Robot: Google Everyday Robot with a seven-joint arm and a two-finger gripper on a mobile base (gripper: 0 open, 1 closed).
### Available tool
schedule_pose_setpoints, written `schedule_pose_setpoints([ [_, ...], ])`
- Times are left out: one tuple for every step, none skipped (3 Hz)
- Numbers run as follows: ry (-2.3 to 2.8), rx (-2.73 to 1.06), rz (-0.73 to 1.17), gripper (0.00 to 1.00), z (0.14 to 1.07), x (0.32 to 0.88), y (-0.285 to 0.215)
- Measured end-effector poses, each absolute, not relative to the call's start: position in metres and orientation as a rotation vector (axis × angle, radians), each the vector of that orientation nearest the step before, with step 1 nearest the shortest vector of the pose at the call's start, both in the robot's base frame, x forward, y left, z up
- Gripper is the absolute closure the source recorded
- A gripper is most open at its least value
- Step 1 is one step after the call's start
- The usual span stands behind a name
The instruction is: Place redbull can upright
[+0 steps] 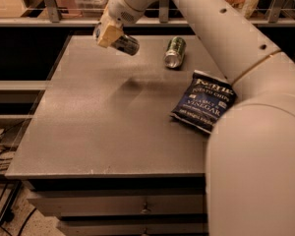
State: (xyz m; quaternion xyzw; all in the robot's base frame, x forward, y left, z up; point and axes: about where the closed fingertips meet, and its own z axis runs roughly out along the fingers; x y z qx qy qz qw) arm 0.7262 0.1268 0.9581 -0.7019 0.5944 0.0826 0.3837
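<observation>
Next, my gripper sets the redbull can, now tilted in the air, down upright and lets it go on the bare grey table point(103, 87) just beside its shadow.
My gripper point(108, 34) is over the far left part of the grey table point(98, 132), lifted above it. It is shut on the redbull can point(126, 44), a slim silver and blue can that sticks out to the right of the fingers, tilted nearly on its side in the air. Its shadow falls on the tabletop below. My pale arm runs from the gripper across the top of the view and fills the right side.
A green can point(174, 51) lies on its side at the far middle of the table. A blue chips bag point(203, 102) lies flat at the right, next to my arm. A railing and shelf run behind the table. Drawers sit under the front edge.
</observation>
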Motion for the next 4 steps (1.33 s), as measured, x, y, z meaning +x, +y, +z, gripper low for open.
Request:
schedule_pose_setpoints([
  [1.461,-1.659,0.384,1.0,0.949,0.695,0.13],
  [1.436,-1.527,0.53,1.0,0.941,0.669,0.138],
  [1.426,-1.416,0.597,1.0,0.939,0.654,0.136],
  [1.426,-1.419,0.597,1.0,0.939,0.654,0.137],
])
